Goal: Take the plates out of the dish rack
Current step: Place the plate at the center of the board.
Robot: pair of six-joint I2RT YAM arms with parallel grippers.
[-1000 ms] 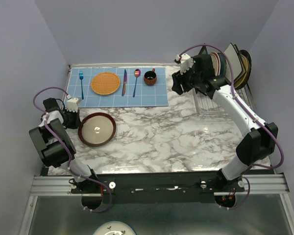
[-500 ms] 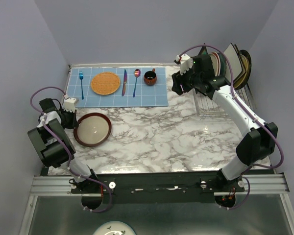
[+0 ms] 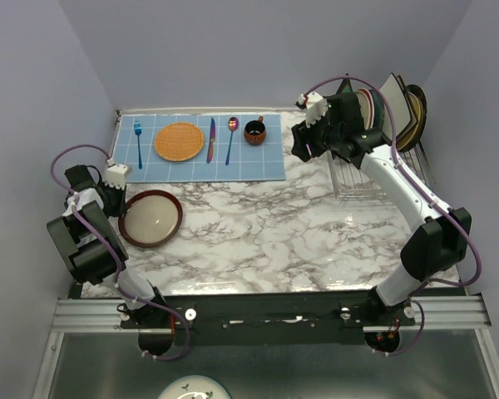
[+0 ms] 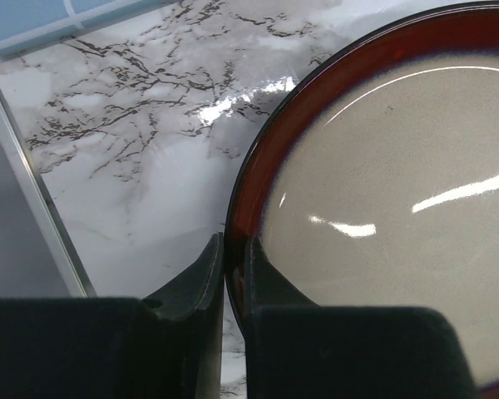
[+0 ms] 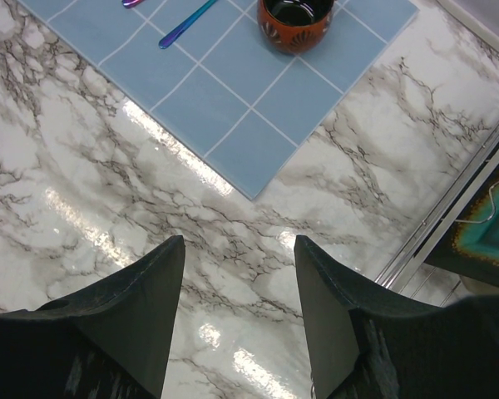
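Note:
My right gripper is going to close on the top edge of the teal plate (image 3: 345, 82), the one that stands nearest the blue placemat in the dish rack.
A red-rimmed plate (image 3: 150, 219) with a cream centre lies on the marble table at the left. My left gripper (image 3: 123, 206) is at its left edge. In the left wrist view the plate (image 4: 399, 166) fills the right side, and the left gripper (image 4: 233, 243) is shut on its dark red rim. Several more plates (image 3: 399, 108) stand upright in the dish rack (image 3: 358, 179) at the back right. My right gripper (image 3: 302, 146) hangs to the left of the rack, and the wrist view shows it (image 5: 237, 241) open over bare marble. A teal plate (image 5: 492, 229) shows at that view's right edge.
At the back lies a blue placemat (image 3: 258, 162) holding an orange woven mat (image 3: 180, 141), a fork (image 3: 138, 143), a knife (image 3: 210, 140), a spoon (image 3: 231, 137) and a dark-red cup (image 3: 254, 131). The table's metal side rail (image 4: 33, 191) runs close to the left of the plate.
The red-rimmed plate has slid a little to the left with my left gripper on its rim. The right arm has not moved.

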